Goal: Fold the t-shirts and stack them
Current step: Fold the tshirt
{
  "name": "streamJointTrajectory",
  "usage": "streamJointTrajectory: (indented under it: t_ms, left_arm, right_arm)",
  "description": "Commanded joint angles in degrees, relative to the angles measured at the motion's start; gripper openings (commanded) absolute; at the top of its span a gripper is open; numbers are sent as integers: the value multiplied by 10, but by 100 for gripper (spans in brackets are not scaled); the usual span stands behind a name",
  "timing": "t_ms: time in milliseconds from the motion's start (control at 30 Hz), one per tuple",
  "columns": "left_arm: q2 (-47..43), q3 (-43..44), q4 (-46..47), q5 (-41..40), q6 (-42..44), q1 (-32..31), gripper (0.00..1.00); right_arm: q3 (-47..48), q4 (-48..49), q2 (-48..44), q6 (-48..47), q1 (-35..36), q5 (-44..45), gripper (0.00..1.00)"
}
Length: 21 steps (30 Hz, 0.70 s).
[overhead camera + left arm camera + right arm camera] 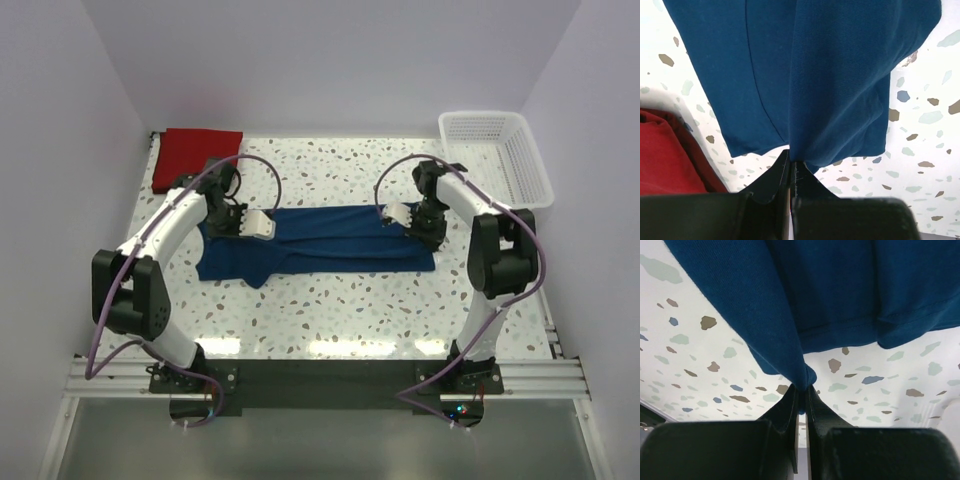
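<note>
The end of the navy blue t-shirt is bunching up in my right gripper, so I should put it down, open, and take a flatter pinch by the t-shirt's hem (820, 342).
The navy blue t-shirt (330, 240) lies stretched across the middle of the table in a long band. My left gripper (240, 218) is shut on its left end, and the cloth (830, 85) hangs from the closed jaws in the left wrist view. My right gripper (418, 222) is shut on its right end; a pinched fold of the shirt (805, 315) shows in the right wrist view. The red t-shirt (198, 157) lies folded at the far left corner and also shows in the left wrist view (667, 155).
A white lattice basket (497, 158) stands at the far right of the speckled table (340, 310). White walls close in the table on the left, back and right. The arm bases sit on a black rail (320, 380) at the near edge.
</note>
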Motion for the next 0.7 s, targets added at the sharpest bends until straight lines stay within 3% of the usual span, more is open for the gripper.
streamJointTrajectory:
  t_ms: [0,667]
  left_arm:
    - [11,24,17,9,17,12,0]
    - [57,34,52,9,16,25,0]
  right_arm:
    - [35,-22,14,-14,-4,2,0]
    - [104,-29,84,-12,-8,13,0]
